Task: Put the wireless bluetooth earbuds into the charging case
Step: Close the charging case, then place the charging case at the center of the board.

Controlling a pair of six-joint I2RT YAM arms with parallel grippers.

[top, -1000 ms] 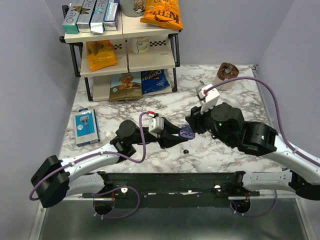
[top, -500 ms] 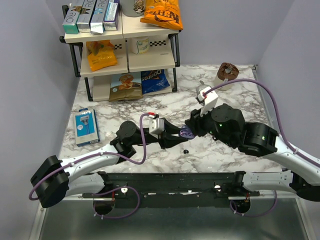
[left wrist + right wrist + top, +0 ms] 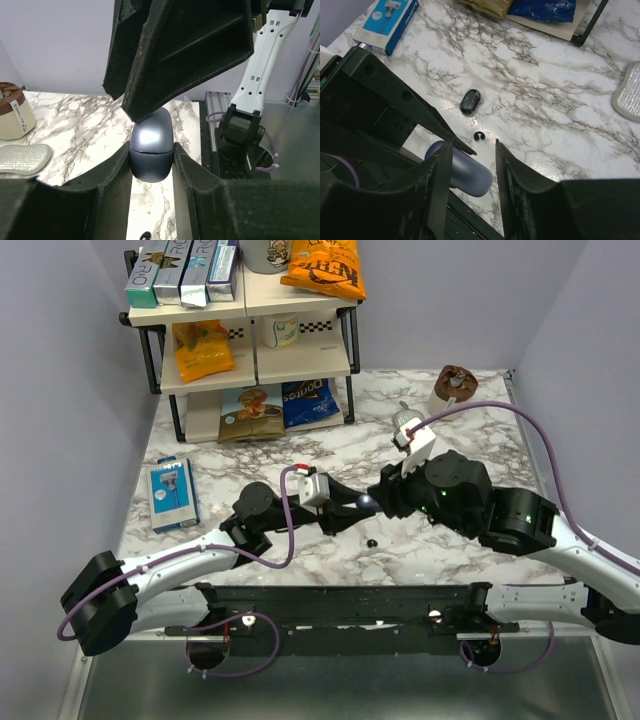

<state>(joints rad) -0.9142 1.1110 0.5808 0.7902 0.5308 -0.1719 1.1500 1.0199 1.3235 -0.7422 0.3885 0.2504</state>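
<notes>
My left gripper has the charging case. It will let go of it on the marble [image 3: 335, 471] in front of the blue Doritos bag.
The charging case [image 3: 151, 150] is a smooth blue-grey capsule with its lid seam closed. My left gripper [image 3: 151, 156] is shut on its lower half and holds it well above the marble. From above, my right gripper [image 3: 473, 145] hangs open, and one of its fingers [image 3: 150, 95] rests against the top of the case. In the right wrist view the case [image 3: 465, 172] lies by the left finger. A glossy black oval case [image 3: 470, 101] lies on the table beyond the fingertips, with a small black C-shaped piece [image 3: 479, 136] near it. In the top view a black speck [image 3: 372, 541] lies below the two grippers.
A shelf rack [image 3: 250, 340] with snack bags and boxes stands at the back left. On the left lies a blue box [image 3: 170, 495], a brown cup [image 3: 455, 388] stands at the back right, and a grey pad [image 3: 629, 97] lies near it.
My right gripper has shifted a little left over the case, hiding more of it, and its jaws have widened slightly. The left arm has stayed put.
</notes>
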